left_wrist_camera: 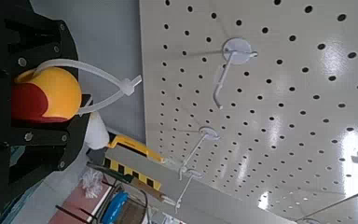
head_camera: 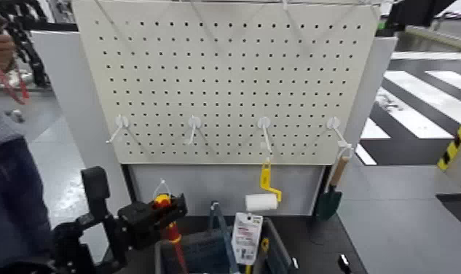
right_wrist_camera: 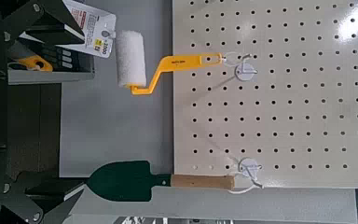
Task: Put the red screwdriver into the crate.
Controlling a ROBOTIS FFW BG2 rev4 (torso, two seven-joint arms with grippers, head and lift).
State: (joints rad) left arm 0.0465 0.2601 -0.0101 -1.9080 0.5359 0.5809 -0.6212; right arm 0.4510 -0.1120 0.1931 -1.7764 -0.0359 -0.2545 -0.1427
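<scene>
Next, the left gripper releases the red screwdriver, now just above the crate's rim, inside the crate, across the thin handle (head_camera: 191,267) from the white tag.
My left gripper (head_camera: 160,210) is shut on the red screwdriver (head_camera: 172,232) near its yellow cap. The tool points down, its red shaft just above the left rim of the crate (head_camera: 201,255). The crate is a dark grey-blue slotted basket at the bottom centre, with a thin upright handle. In the left wrist view the yellow and red cap of the screwdriver (left_wrist_camera: 47,93) sits between the black fingers of the left gripper (left_wrist_camera: 33,98), and a white loop sticks out from it. In the right wrist view the right gripper (right_wrist_camera: 37,112) stands open and holds nothing.
A white pegboard (head_camera: 226,80) with hooks stands behind. A yellow-handled paint roller (head_camera: 262,198) and a green trowel (head_camera: 329,197) hang from it. A white tag (head_camera: 246,237) sits over the crate. A person (head_camera: 4,146) stands at the far left.
</scene>
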